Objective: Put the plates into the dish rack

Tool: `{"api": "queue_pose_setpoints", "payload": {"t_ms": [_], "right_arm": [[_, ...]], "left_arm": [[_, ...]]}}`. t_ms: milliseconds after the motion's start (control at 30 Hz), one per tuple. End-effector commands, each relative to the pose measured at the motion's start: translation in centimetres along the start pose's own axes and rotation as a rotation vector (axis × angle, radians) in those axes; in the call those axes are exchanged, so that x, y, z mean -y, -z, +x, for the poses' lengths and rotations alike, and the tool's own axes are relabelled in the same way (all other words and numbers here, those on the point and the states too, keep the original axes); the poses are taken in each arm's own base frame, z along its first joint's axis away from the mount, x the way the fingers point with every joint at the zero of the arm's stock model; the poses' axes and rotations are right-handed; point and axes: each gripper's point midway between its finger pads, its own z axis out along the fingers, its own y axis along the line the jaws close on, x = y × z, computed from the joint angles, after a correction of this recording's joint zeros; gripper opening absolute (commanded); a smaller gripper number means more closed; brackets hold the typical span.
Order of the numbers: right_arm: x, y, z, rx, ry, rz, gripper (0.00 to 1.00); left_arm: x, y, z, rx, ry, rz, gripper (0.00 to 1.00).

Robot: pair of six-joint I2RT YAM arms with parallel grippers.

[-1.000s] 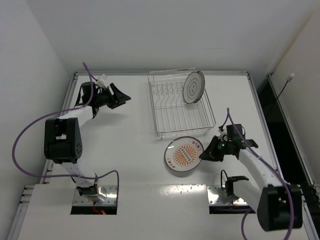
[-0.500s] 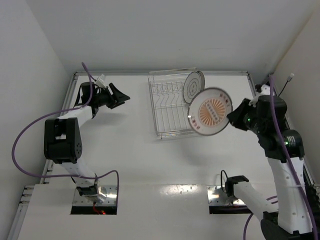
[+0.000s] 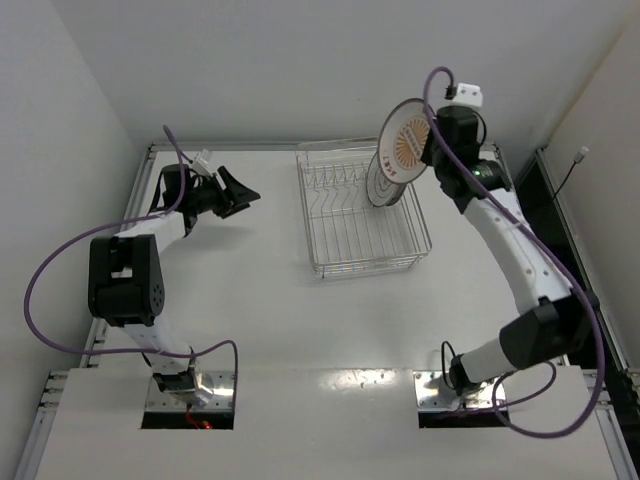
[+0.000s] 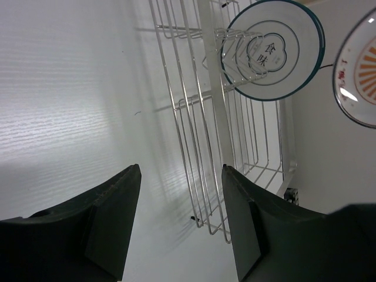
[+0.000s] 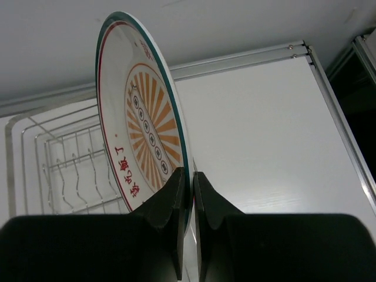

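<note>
Next, my right gripper lets go of the orange sunburst plate so that it rests in the dish rack's wires just inward of the white plate (image 3: 371, 184).
My right gripper (image 3: 430, 143) is shut on the rim of the orange sunburst plate (image 3: 404, 140). It holds the plate upright, edge-on, above the back right corner of the dish rack (image 3: 350, 240). In the right wrist view the fingertips (image 5: 183, 179) pinch the plate (image 5: 144, 135) over the rack's wires (image 5: 59, 170). A white plate with grey rings (image 3: 383, 182) stands in the rack's back right prongs; it also shows in the left wrist view (image 4: 273, 50). My left gripper (image 3: 245, 193) is open and empty, left of the rack (image 4: 200, 117). The third plate is mostly hidden behind the grey-ringed one in the rack.
The white table (image 3: 250, 300) has a raised metal rail (image 3: 320, 146) along its back edge, close behind the rack. White walls stand at the back and left. A dark gap (image 3: 555, 250) runs along the table's right side.
My right gripper took the sunburst plate from the table in front of the rack, lifted it, turned it upright and carried it above the rack's back right corner. The left arm has not moved.
</note>
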Motion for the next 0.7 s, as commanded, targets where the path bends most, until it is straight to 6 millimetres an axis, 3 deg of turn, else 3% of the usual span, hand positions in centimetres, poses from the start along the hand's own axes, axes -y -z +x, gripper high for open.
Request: {"api": "queue_pose_setpoints", "payload": {"t_ms": [0, 33, 167, 233, 400, 600, 667], "right_arm": [[-2.0, -1.3, -4.8, 0.197, -0.017, 0.026, 0.00], [-2.5, -3.3, -3.3, 0.158, 0.005, 0.044, 0.00], [-4.5, -6.7, -1.4, 0.128, 0.062, 0.045, 0.00], [-4.7, -7.9, -1.5, 0.131, 0.092, 0.066, 0.00], [-5.5, -10.6, 0.6, 0.116, 0.228, 0.142, 0.00], [-5.8, -10.6, 1.5, 0.142, 0.267, 0.227, 0.00], [-5.6, -8.9, 0.0, 0.201, 0.220, 0.224, 0.00]], "left_arm": [[0.3, 0.1, -1.3, 0.035, -0.021, 0.015, 0.54], [0.0, -0.1, -1.0, 0.022, -0.013, 0.017, 0.54], [-0.2, -0.3, -1.0, 0.022, -0.003, 0.017, 0.54], [-0.2, -0.4, -0.9, 0.016, 0.007, 0.024, 0.54], [-0.4, -0.6, -0.7, 0.009, 0.008, 0.031, 0.54], [-0.5, -0.6, -0.5, 0.003, 0.007, 0.026, 0.54], [-0.3, -0.6, -0.9, 0.008, 0.000, 0.030, 0.54]]}}
